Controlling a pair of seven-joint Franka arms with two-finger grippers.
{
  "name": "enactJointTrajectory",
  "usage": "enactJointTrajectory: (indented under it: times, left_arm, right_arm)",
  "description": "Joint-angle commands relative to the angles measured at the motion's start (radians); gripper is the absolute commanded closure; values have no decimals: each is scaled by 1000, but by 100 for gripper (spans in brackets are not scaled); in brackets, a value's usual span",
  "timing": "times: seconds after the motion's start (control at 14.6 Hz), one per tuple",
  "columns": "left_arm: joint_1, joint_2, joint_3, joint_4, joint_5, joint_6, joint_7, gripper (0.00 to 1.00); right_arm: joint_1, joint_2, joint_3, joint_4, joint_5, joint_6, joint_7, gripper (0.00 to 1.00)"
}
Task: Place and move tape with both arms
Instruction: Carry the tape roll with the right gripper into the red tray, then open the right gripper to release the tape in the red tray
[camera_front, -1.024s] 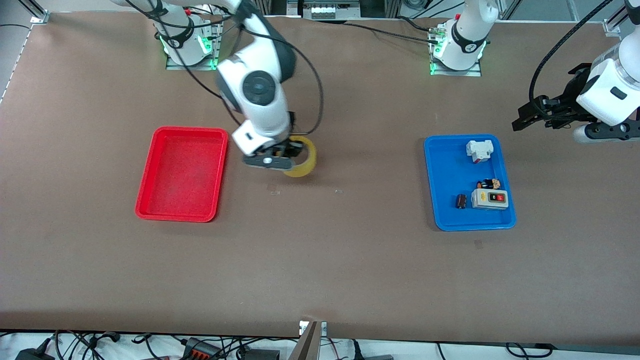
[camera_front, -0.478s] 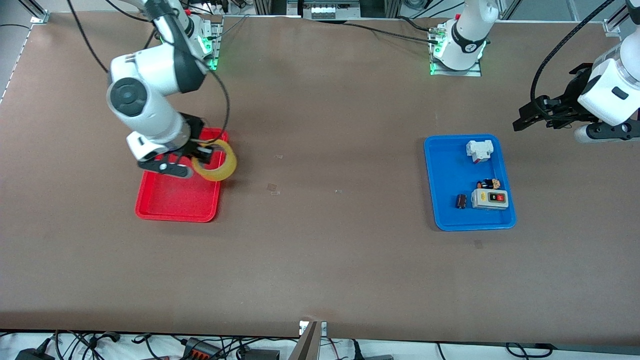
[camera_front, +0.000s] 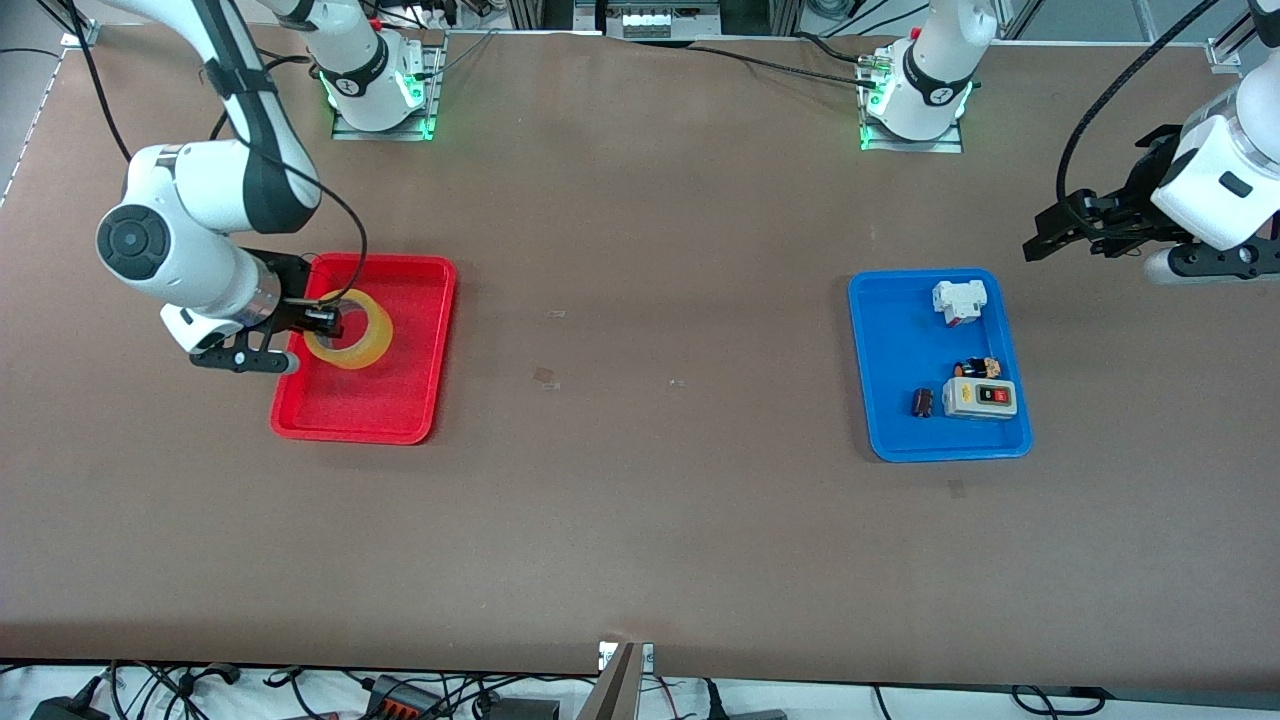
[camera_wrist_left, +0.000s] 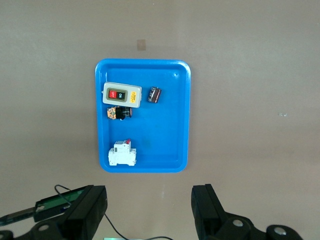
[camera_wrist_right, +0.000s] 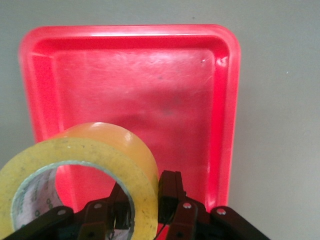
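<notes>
I will release the yellow tape roll from my right gripper so it lies flat on the middle of the red tray (camera_front: 374, 352) (camera_wrist_right: 119, 142).
My right gripper (camera_front: 318, 322) is shut on the yellow tape roll (camera_front: 352, 329) and holds it in the air over the red tray (camera_front: 400, 400). One finger is inside the roll's hole and one is outside its wall. In the right wrist view the tape (camera_wrist_right: 100, 160) fills the foreground over the red tray (camera_wrist_right: 200, 100), pinched at the right gripper (camera_wrist_right: 145, 200). My left gripper (camera_front: 1045, 238) is open and empty, up in the air past the blue tray (camera_front: 890, 400) at the left arm's end of the table; the arm waits there. Its fingers (camera_wrist_left: 87, 210) stand wide apart.
The blue tray (camera_wrist_left: 175, 125) holds a white breaker (camera_front: 958, 300), a grey switch box (camera_front: 980, 397), a small black and orange part (camera_front: 977, 367) and a small dark cylinder (camera_front: 922, 402). Brown table between the two trays.
The right arm has swung from the table's middle toward its own end, carrying the tape to over the red tray. The left arm has not moved.
</notes>
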Motion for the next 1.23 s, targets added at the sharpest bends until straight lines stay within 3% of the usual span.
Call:
enactJointTrajectory:
  times: [0.0, 0.2, 0.48, 0.68, 0.75, 0.82, 0.96, 1.02, 1.16]
  left_arm:
    - [-27, -15, 18, -15, -21, 0, 22, 0]
    - [-58, -21, 66, -15, -21, 6, 22, 0]
    - [-44, -21, 61, -15, -21, 6, 22, 0]
    - [-44, -21, 61, -17, -21, 6, 22, 0]
    - [-44, -21, 60, -15, -21, 6, 22, 0]
    - [-42, -21, 58, -17, -19, 6, 22, 0]
    - [-39, -21, 55, -17, -19, 6, 22, 0]
    - [-36, -21, 55, -18, -19, 6, 23, 0]
    - [3, -21, 20, -20, -19, 6, 23, 0]
  right_arm:
    - [-21, 43, 19, -4, 10, 59, -62, 100]
    - [-22, 105, 19, -7, 10, 114, -62, 99]
    - [-21, 143, 20, -84, 10, 269, -63, 98]
    - [-16, 165, 22, -86, 10, 287, -62, 90]
    - [-15, 163, 23, -86, 10, 286, -62, 77]
    - [-15, 159, 23, -86, 10, 283, -62, 43]
    - [-13, 151, 25, -84, 10, 278, -57, 11]
    - [-15, 148, 25, -83, 10, 278, -57, 3]
    - [-15, 113, 25, -78, 10, 258, -49, 2]
